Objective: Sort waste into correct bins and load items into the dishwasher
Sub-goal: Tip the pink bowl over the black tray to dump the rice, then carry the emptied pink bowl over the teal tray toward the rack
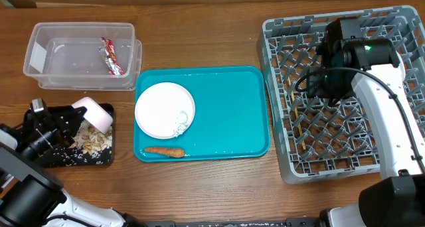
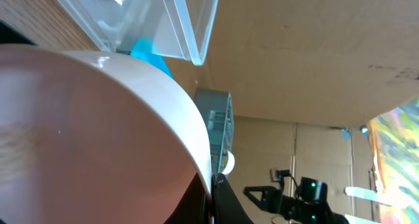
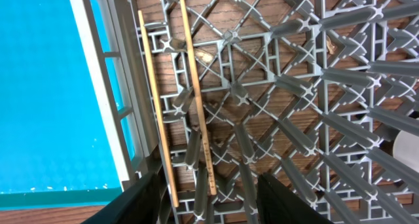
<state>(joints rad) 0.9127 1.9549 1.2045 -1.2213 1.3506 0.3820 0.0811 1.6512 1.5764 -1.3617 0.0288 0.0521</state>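
Observation:
My left gripper is holding the white bowl. It will let go of it on the teal tray (image 1: 225, 96) between the white plate and the grey dish rack.
My left gripper (image 2: 213, 192) is shut on the rim of a white bowl (image 1: 97, 112) and holds it tilted over the black tray (image 1: 99, 162), where beige food scraps (image 1: 91, 141) lie. The clear tub (image 1: 40, 54) holds the red-and-silver wrapper (image 1: 111, 56). The white plate (image 1: 159, 107) lies on the teal tray (image 1: 226, 114) with a small white wad (image 1: 180, 123) on its rim. The carrot (image 1: 165, 151) lies below the plate. My right gripper (image 3: 213, 198) is open and empty above the grey dish rack (image 1: 282, 160). Two chopsticks (image 3: 196, 112) lie on the rack's floor.
The bowl (image 2: 85, 126) fills the lower left of the left wrist view, with the clear tub (image 2: 177, 27) above it. The right arm (image 1: 372, 87) covers the middle of the rack. Something white (image 3: 407, 152) shows at the right edge of the right wrist view.

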